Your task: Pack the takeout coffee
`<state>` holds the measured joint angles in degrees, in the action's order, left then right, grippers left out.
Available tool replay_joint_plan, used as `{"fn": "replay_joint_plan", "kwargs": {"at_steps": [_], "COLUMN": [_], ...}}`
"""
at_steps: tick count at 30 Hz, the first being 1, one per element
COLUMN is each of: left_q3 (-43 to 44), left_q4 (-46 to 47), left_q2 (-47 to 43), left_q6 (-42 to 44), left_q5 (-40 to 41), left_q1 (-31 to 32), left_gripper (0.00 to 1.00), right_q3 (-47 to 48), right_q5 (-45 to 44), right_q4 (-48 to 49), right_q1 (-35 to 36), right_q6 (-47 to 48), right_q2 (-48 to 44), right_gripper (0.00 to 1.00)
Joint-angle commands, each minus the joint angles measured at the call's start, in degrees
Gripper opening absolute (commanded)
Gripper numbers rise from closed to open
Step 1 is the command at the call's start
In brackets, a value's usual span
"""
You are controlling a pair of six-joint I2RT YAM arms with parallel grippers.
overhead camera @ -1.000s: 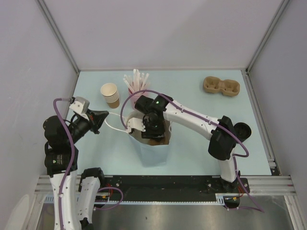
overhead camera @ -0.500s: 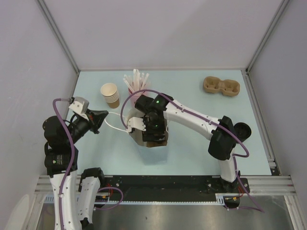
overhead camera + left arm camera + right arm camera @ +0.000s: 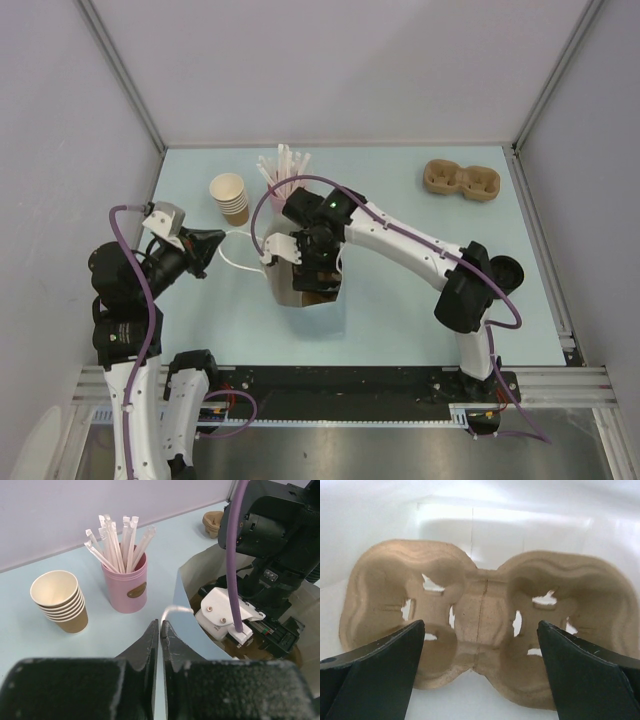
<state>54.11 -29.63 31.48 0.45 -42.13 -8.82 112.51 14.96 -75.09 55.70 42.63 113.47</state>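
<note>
I need to next close my right gripper on the free loop handle (image 3: 340,262) of the light blue paper bag, opposite my left gripper's loop handle.
The takeout coffee shows in no view. A light blue paper bag (image 3: 290,292) stands open mid-table. My right gripper (image 3: 312,262) reaches down into it; in the right wrist view this gripper (image 3: 481,623) is open wide, with nothing between its fingers. Below it, a brown pulp two-cup carrier (image 3: 487,610) lies on the bag's floor (image 3: 470,700). My left gripper (image 3: 220,245) is left of the bag. In the left wrist view its jaws (image 3: 160,622) are pressed nearly together on the bag's white loop handle (image 3: 176,609).
A stack of tan lidless paper cups (image 3: 230,198) and a pink cup of white straws (image 3: 282,178) stand behind the bag. A second pulp carrier (image 3: 460,180) lies at the back right. The right arm (image 3: 400,240) stretches across the middle of the table.
My right gripper has opened wide inside the bag. The bag has shifted a little up and left, showing less of its near side. The left arm has hardly moved.
</note>
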Motion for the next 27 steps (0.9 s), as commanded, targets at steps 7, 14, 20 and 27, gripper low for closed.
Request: {"fn": "replay_joint_plan", "kwargs": {"at_steps": [7, 14, 20, 27], "left_q3": [0.6, 0.5, 0.0, -0.1], "left_q4": [2.4, 2.6, 2.6, 2.7], "left_q2": [0.5, 0.3, -0.2, -0.3], "left_q6": [0.0, 0.1, 0.1, 0.2], "left_q5": [-0.4, -1.0, -1.5, -1.7], "left_q1": [-0.6, -0.6, -0.6, -0.6], "left_gripper": [0.22, 0.31, 0.42, 0.51], "right_q3": [1.3, -0.1, -2.4, 0.6], "right_q5": [3.1, 3.1, -0.5, -3.4], "right_q4": [7.5, 11.8, 16.2, 16.7], "right_q1": [-2.0, -2.2, -1.7, -0.9], "right_q6": [-5.9, -8.7, -10.5, -9.9], "right_q2": [-4.4, -6.7, -9.3, -13.7], "right_gripper": [1.00, 1.00, 1.00, 1.00]}}
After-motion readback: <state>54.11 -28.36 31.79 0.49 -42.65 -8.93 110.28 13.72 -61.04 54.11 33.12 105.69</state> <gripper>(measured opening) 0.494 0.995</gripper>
